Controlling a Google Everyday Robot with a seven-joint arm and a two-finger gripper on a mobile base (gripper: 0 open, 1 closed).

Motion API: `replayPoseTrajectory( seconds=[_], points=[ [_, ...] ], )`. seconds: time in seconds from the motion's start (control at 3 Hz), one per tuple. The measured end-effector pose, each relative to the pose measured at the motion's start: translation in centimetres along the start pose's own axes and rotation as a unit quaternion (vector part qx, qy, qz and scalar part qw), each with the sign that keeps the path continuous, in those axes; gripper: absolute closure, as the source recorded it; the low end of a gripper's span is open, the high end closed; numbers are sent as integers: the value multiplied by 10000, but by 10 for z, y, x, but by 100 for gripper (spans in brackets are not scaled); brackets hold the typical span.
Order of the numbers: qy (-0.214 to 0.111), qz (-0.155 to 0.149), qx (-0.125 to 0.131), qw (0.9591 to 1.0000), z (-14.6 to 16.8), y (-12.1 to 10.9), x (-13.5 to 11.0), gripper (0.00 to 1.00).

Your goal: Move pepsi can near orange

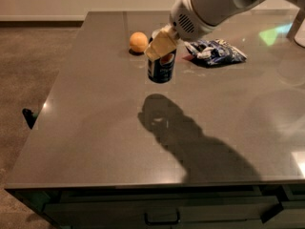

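Note:
Next, my gripper releases the pepsi can standing upright on the grey table (142, 65) just in front of the orange.
The pepsi can (160, 68), dark blue with a round logo, hangs upright a little above the grey table (95, 128); its shadow lies on the tabletop below and in front of it. My gripper (161, 44) comes in from the upper right, and its tan fingers are shut on the can's top, hiding the lid. The orange (138, 42) sits on the table at the back, just left of and behind the can, a short gap apart.
A flat blue and white snack bag (214, 51) lies right of the can. A white object (300, 30) stands at the table's far right edge. The table's left edge drops to brown carpet; a drawer handle (162, 218) shows below the front edge.

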State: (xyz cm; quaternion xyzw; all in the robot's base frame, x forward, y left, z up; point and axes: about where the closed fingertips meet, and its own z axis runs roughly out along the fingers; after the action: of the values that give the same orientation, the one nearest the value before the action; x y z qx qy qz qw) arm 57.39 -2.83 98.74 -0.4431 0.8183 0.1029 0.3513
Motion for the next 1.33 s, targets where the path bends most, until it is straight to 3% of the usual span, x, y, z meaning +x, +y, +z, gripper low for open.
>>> replayPoseTrajectory(
  seconds=[0.33,0.67,1.33],
  points=[
    [-33,-81,125,9999,14,-13,-18,100],
    [62,-104,94,9999,36,-32,-35,100],
    [344,52,-103,9993,83,-75,-46,100]
  ],
)
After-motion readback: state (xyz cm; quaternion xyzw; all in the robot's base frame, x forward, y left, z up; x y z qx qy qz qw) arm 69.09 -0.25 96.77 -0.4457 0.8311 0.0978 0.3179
